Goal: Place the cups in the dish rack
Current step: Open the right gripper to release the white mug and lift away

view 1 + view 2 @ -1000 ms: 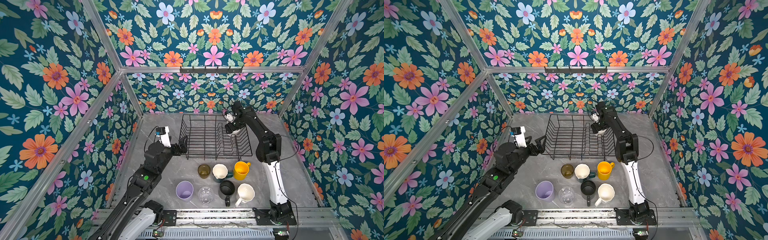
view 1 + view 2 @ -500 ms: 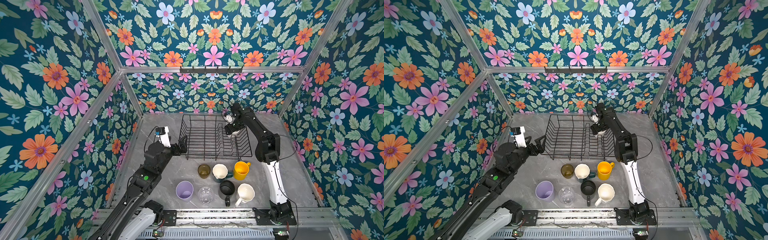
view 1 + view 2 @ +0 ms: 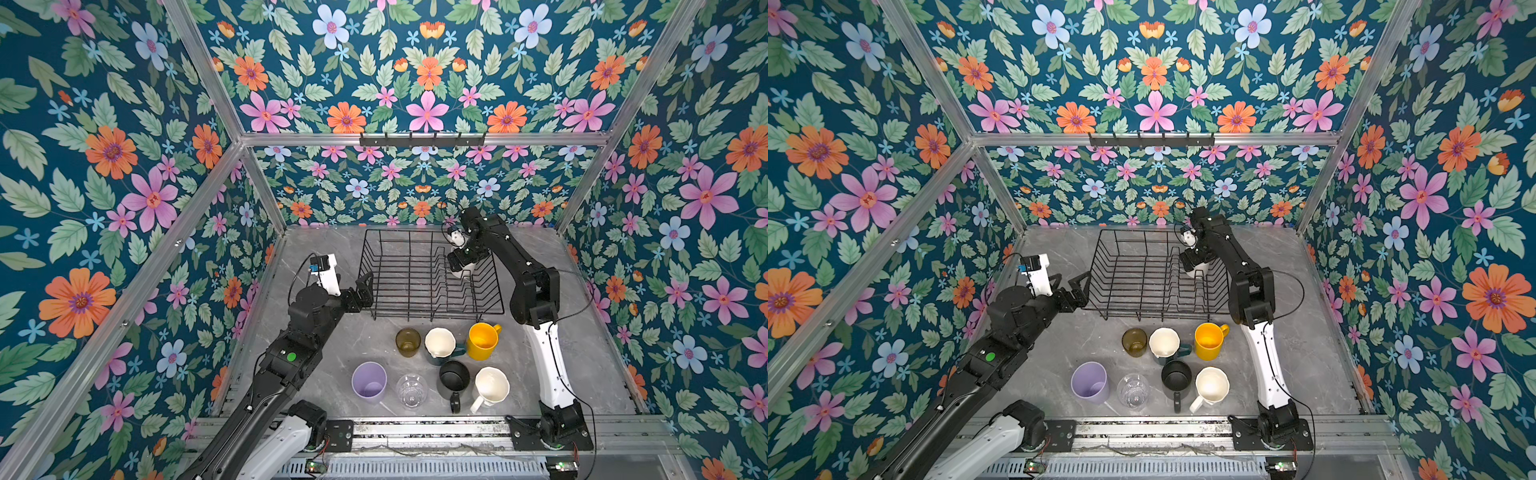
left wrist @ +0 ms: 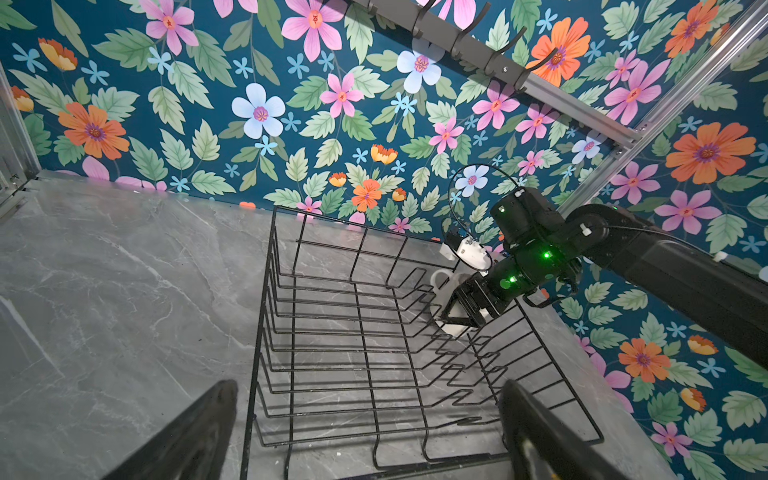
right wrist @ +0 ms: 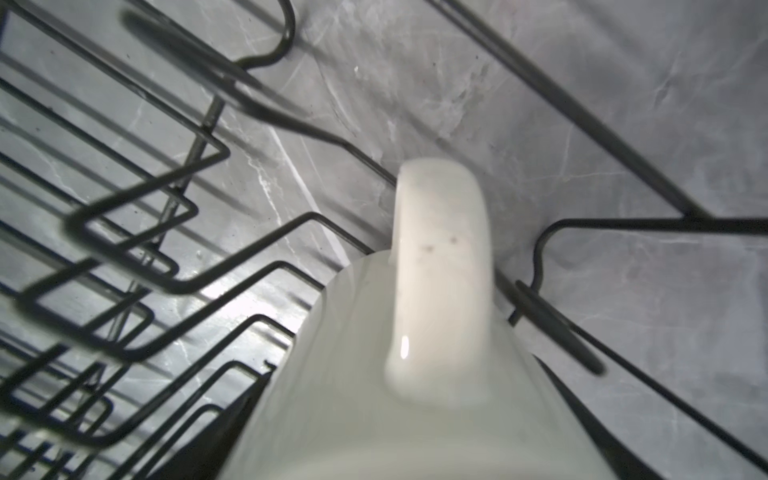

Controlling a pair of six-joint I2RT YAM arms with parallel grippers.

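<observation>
The robot's left gripper should next move to the lavender tumbler's rim [image 3: 353, 377] and grip it on the side that faces away from the clear glass.
The black wire dish rack [image 3: 436, 319] [image 3: 1163, 319] [image 4: 272, 270] stands at the back of the table. My right gripper [image 3: 459, 268] [image 3: 1194, 266] [image 5: 403, 370] reaches into its back right corner among the prongs. Its fingers lie against both sides of a white mug [image 3: 460, 274] [image 4: 442, 280] [image 5: 436, 270], handle towards the wrist camera. My left gripper [image 3: 365, 286] [image 3: 1082, 287] [image 4: 368, 390] hangs open and empty at the rack's front left corner. In front stand an olive glass [image 3: 407, 341], green mug [image 3: 440, 344], yellow mug [image 3: 482, 340], lavender tumbler [image 3: 369, 381], clear glass [image 3: 411, 390], black mug [image 3: 454, 376] and white mug [image 3: 491, 386].
Flowered walls close in the grey marble table [image 3: 324, 257] on three sides. A bar of hooks [image 3: 422, 139] is fixed to the back wall above the rack. A metal rail [image 3: 415, 428] with both arm bases runs along the front edge.
The right gripper has sunk a little deeper into the rack with the white mug. The left arm and the cups on the table have not moved.
</observation>
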